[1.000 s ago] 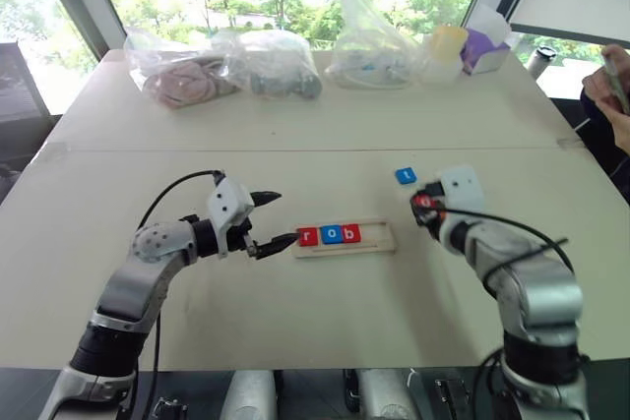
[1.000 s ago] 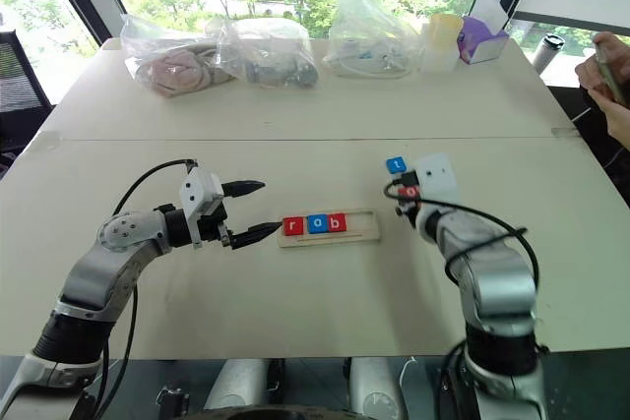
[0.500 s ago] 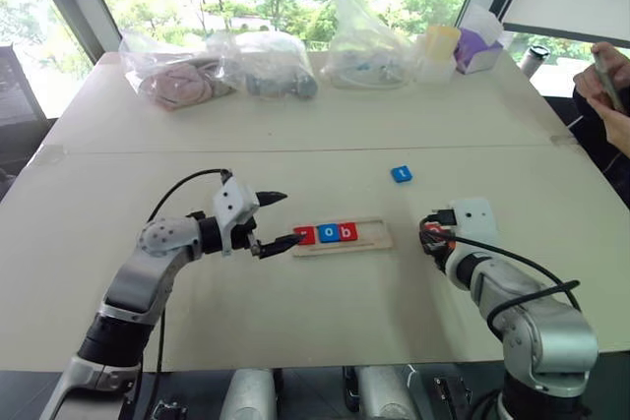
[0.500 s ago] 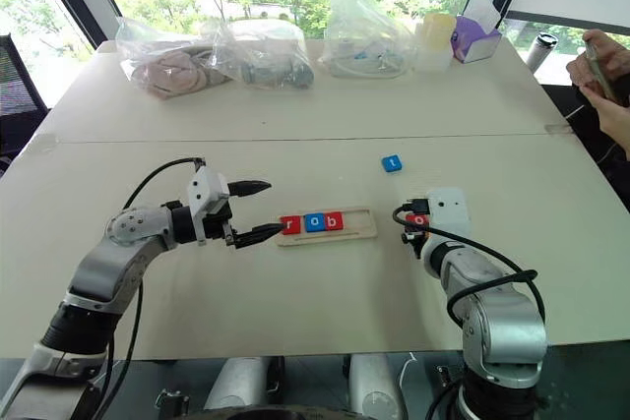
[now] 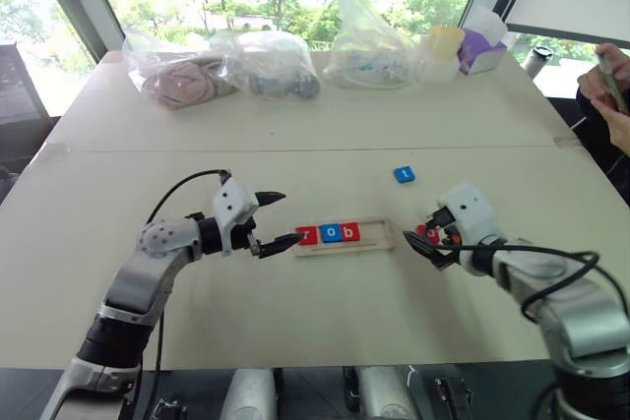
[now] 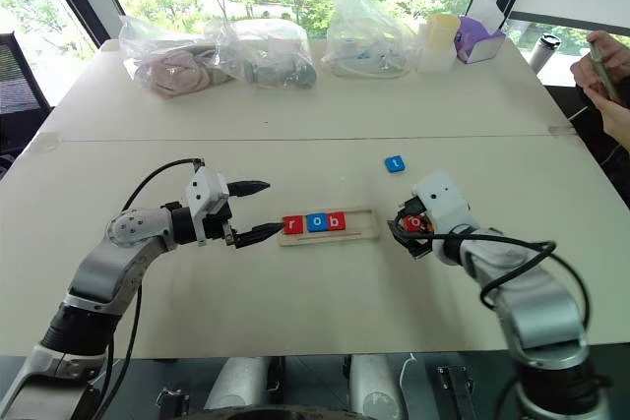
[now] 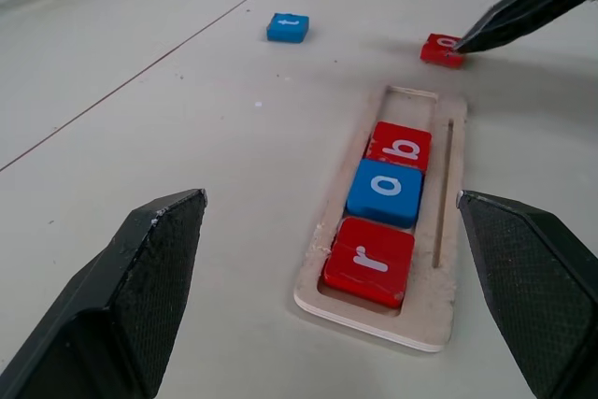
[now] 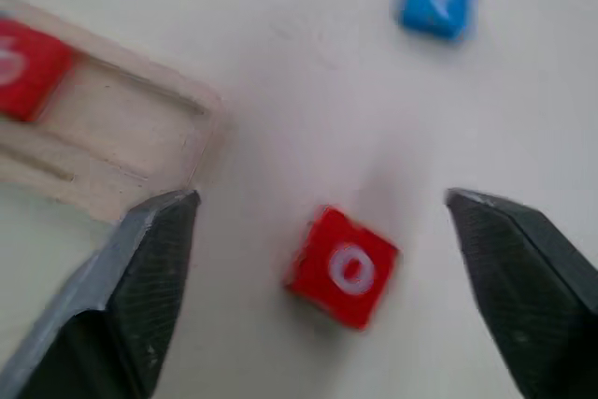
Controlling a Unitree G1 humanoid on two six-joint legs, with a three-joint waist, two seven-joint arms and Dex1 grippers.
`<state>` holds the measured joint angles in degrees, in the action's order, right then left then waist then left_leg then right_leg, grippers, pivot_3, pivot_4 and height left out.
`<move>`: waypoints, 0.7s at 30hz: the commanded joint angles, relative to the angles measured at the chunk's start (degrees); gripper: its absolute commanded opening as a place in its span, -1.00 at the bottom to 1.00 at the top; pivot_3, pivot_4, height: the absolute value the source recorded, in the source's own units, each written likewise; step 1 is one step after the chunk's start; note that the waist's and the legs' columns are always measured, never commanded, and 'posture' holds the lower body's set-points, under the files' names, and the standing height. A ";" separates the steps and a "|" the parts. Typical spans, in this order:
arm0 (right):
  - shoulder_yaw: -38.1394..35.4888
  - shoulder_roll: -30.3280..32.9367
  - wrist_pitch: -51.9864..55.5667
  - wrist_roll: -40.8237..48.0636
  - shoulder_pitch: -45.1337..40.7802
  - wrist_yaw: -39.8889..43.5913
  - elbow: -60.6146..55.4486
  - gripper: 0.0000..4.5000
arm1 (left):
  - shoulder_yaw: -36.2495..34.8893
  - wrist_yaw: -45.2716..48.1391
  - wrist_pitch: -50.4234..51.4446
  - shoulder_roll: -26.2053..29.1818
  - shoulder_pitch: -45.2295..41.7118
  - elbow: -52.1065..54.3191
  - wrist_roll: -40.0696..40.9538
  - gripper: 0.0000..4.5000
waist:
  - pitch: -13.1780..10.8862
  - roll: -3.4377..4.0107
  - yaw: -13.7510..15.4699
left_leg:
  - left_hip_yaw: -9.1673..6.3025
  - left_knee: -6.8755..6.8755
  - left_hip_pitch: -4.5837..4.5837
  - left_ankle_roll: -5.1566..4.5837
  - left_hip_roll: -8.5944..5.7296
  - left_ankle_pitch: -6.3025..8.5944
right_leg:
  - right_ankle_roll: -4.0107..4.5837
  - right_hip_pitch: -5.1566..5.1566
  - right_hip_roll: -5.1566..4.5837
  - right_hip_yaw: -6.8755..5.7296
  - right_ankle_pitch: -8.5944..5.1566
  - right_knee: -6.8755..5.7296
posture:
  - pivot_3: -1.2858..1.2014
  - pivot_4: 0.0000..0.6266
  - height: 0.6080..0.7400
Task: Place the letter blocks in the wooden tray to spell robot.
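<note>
The red o block lies crooked between the right gripper's fingers, so the robot should take it square by its flat sides (image 8: 379,289) before setting it beside the red b.
The wooden tray (image 5: 379,238) lies mid-table with three letter blocks at its left end: red r (image 7: 369,259), blue o (image 7: 388,192), red b (image 7: 400,145). Its right part is bare. My left gripper (image 5: 285,217) hovers open just left of the tray, holding nothing. A red o block (image 8: 342,266) sits on the table just right of the tray's end, between the spread fingers of my open right gripper (image 5: 425,236). The blue t block (image 5: 404,175) lies farther back on the table, apart from both grippers.
Several clear plastic bags (image 5: 276,61), a yellow-lidded jar (image 5: 443,46) and a purple box (image 5: 480,51) line the table's far edge. A person's hands (image 5: 612,95) show at the right edge. A seam (image 5: 295,150) crosses the table.
My right gripper, shut on the red o block before, has rolled, swung toward the tray's right end and opened; the block now sits on the table. The left arm has held still.
</note>
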<state>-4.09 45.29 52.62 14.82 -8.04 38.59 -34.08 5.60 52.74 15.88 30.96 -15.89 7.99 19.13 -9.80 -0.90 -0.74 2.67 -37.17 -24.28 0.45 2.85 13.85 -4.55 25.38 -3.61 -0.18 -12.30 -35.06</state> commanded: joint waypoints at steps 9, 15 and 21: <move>4.68 8.32 -38.68 -0.26 -7.36 30.46 33.41 0.98 | -0.41 -0.63 -1.27 -1.08 -1.60 0.20 -0.56 1.00 | -0.04 -0.13 0.05 | 0.00 -0.08 0.04 -0.01 0.02 -0.01 | 0.05 -0.05 0.08 0.02 0.04 -0.05 | 0.03 -0.52 1.00; 8.47 7.00 -43.23 -3.02 -16.22 36.48 49.76 0.98 | -0.48 -0.77 -1.34 -1.52 -1.68 -0.06 -0.85 1.00 | -0.04 -0.12 0.10 | 0.00 -0.11 0.07 -0.01 0.02 -0.01 | 0.06 -0.06 0.09 0.02 0.05 -0.12 | 0.03 -0.52 1.00; 10.47 5.48 -47.60 -5.72 -18.97 38.35 57.27 0.98 | -0.81 -0.82 -1.15 -1.34 -1.52 0.23 -0.94 1.00 | -0.03 -0.11 0.18 | 0.00 -0.10 0.08 -0.01 0.02 -0.02 | 0.05 -0.07 0.09 0.02 0.05 -0.14 | 0.03 -0.52 1.00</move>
<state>6.52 50.73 6.63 9.60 -26.08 76.35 22.34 5.78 52.10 15.53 29.31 -16.77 6.91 18.00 -9.83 -1.02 -0.56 2.66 -37.28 -24.20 0.44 2.87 13.83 -4.50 25.30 -3.52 -0.15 -12.25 -35.20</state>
